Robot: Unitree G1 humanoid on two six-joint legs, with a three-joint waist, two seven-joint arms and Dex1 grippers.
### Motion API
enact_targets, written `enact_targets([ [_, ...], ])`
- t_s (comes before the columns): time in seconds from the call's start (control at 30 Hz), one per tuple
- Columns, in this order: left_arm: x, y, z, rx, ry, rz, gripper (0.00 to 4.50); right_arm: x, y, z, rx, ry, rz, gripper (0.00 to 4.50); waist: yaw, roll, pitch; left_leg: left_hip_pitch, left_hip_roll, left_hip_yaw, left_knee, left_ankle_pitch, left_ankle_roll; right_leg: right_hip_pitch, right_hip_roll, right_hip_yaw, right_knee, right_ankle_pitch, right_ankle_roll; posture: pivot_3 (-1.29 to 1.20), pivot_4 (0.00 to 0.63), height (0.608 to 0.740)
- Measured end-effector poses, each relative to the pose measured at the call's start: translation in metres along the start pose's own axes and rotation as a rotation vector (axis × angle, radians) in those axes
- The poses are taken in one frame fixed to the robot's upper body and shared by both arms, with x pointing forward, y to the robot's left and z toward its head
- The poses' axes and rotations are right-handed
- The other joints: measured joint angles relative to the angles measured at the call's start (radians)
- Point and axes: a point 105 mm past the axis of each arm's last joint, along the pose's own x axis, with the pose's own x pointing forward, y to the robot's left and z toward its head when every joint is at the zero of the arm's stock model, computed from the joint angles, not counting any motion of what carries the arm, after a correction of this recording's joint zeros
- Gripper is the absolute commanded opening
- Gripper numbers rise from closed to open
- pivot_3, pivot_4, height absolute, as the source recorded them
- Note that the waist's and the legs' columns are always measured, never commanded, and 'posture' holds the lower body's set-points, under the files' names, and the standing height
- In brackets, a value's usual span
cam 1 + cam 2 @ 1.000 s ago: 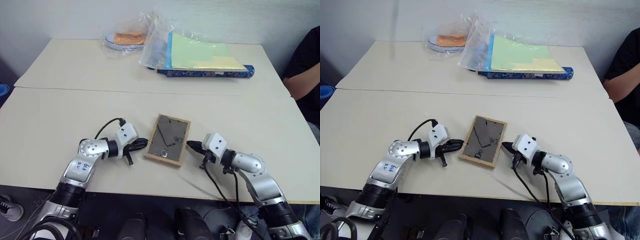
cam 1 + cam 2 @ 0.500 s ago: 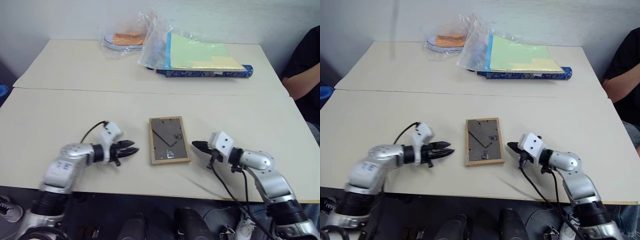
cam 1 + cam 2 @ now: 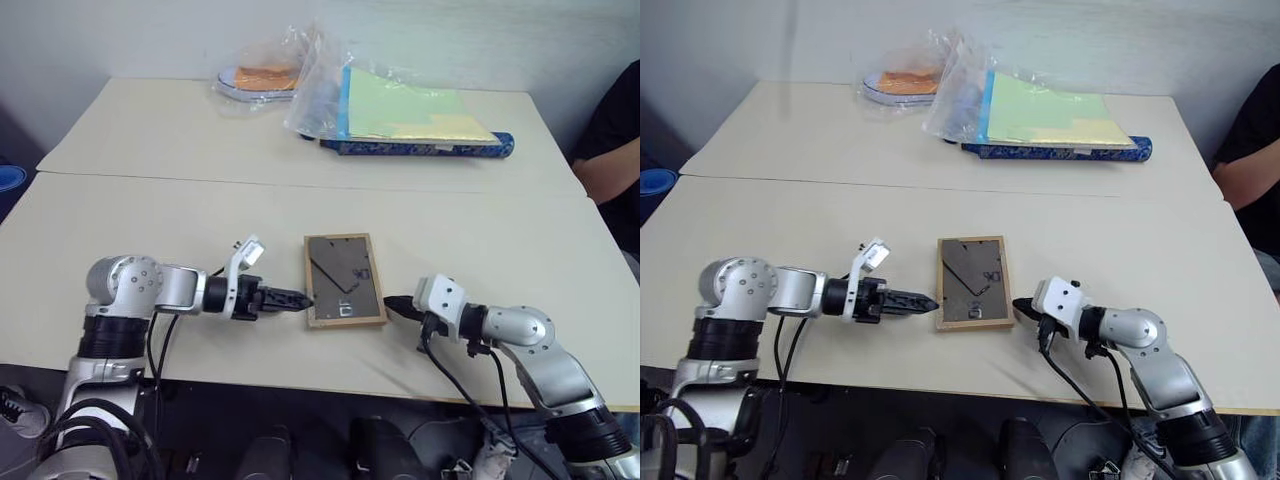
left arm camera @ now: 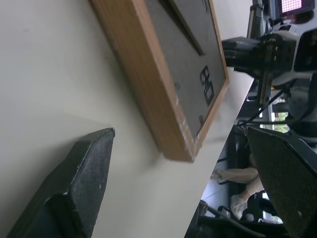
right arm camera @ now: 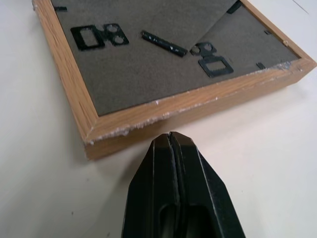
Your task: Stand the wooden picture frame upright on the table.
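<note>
I need to grip the frame's near corner (image 3: 313, 322) with my left gripper and lift, because the frame lies face down with its easel stand folded. I need to open the stand before I set the frame upright.
The wooden picture frame (image 3: 345, 280) lies flat on the table (image 3: 150, 220), dark grey back and folded easel stand facing up. My left gripper (image 3: 295, 298) lies low on the tabletop and points at the frame's near left corner. In the left wrist view it (image 4: 179, 131) is open, its fingers (image 4: 74, 193) wide apart with that corner (image 4: 173, 144) between and just ahead of them. My right gripper (image 3: 390, 305) is shut, its tip just short of the frame's near right corner. The right wrist view has the shut fingertips (image 5: 171, 141) close to the wooden edge (image 5: 198, 106).
Green and yellow folders in plastic (image 3: 400, 110) lie at the back on a blue patterned roll (image 3: 420, 147), beside a bag with something orange (image 3: 262, 78). A person's arm (image 3: 610, 160) is at the right edge. A seam (image 3: 200, 182) crosses the table.
The frame has turned from skewed to square with the table edge. My left arm swung out to the left, its gripper opened and now points at the frame's near left corner. The right gripper stayed shut.
</note>
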Motion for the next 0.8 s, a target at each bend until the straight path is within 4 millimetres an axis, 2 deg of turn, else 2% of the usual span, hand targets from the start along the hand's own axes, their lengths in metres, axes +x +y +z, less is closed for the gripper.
enact_targets([
  [0.23,0.022,-0.009,0.004,-0.047,0.008,-0.031,4.46,0.004,-0.001,0.000,-0.008,0.020,-0.006,0.00,0.018,0.000,-0.001,0.000,-0.002,0.000,0.000,0.000,0.000,0.000,-0.001,0.000,0.000,0.000,0.000,0.00,0.150,0.740],
  [0.4,0.029,-0.011,0.007,-0.086,0.000,-0.038,4.46,0.007,0.001,0.005,-0.016,0.012,-0.007,0.00,0.020,-0.001,-0.002,0.001,-0.003,-0.001,0.001,0.000,0.000,0.001,-0.001,0.000,0.000,0.000,0.000,0.00,0.150,0.740],
  [0.5,0.032,-0.010,0.008,-0.106,-0.009,-0.034,3.88,0.008,0.004,0.006,-0.014,0.010,-0.005,0.00,0.019,-0.001,-0.002,0.001,-0.003,-0.001,0.001,0.000,0.000,0.001,-0.001,-0.001,0.000,0.000,0.001,0.00,0.150,0.740],
  [0.73,0.031,-0.003,0.005,-0.159,-0.044,-0.031,1.70,0.004,0.004,0.002,0.003,0.016,-0.004,0.00,0.016,-0.001,-0.002,0.000,-0.002,-0.001,0.000,0.000,0.000,0.000,-0.001,-0.001,-0.001,0.000,0.001,0.00,0.150,0.740],
  [0.8,0.029,-0.006,0.006,-0.158,-0.076,-0.067,1.33,0.000,0.003,0.004,0.029,-0.009,0.003,0.39,0.015,-0.001,-0.002,0.001,-0.002,0.000,0.000,0.000,0.000,0.001,-0.001,-0.001,-0.001,0.000,0.001,0.00,0.150,0.740],
])
